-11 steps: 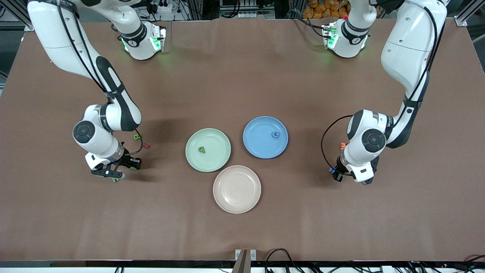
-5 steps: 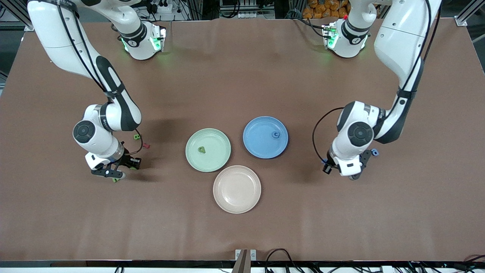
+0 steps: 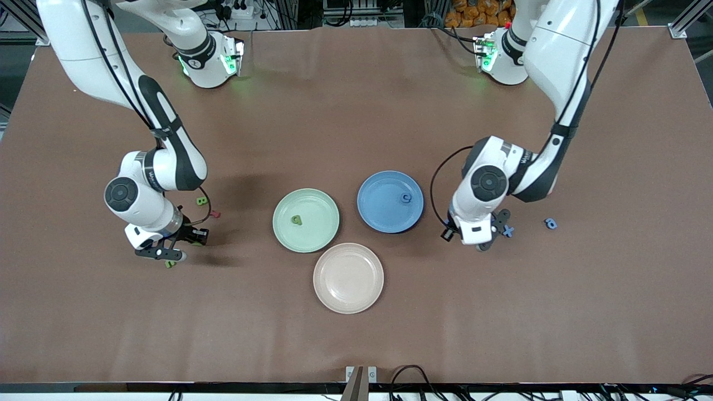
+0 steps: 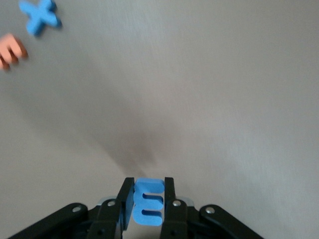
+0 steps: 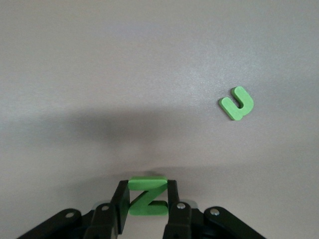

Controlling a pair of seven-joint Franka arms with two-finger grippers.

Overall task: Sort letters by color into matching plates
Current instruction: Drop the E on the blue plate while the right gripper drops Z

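Observation:
My right gripper is holding the green Z low over the table. It will release the Z snug against the green letter in the mint green plate [image 3: 292,231].
My left gripper [image 4: 148,186] is shut on a blue letter E [image 4: 148,203] and hangs over the bare table [image 3: 483,244] between the blue plate [image 3: 379,214] and a blue X [image 3: 508,230]. That plate holds one blue letter [image 3: 406,197]. My right gripper [image 5: 147,188] is shut on a green letter Z [image 5: 148,198], low over the table toward the right arm's end [image 3: 169,259]. A green U [image 5: 238,103] lies a short way off it. One green letter [image 3: 297,220] lies in the mint green plate [image 3: 318,234]. The beige-pink plate [image 3: 348,278] has nothing in it.
Another blue letter [image 3: 551,224] lies toward the left arm's end. An orange letter [image 4: 10,50] lies beside the blue X [image 4: 41,16]. A green letter [image 3: 201,200] and a dark red one [image 3: 214,213] lie by the right arm's wrist.
The left arm has carried the blue E toward the blue plate, uncovering the blue X and another blue letter. The right gripper has closed on the green Z and stayed where it was.

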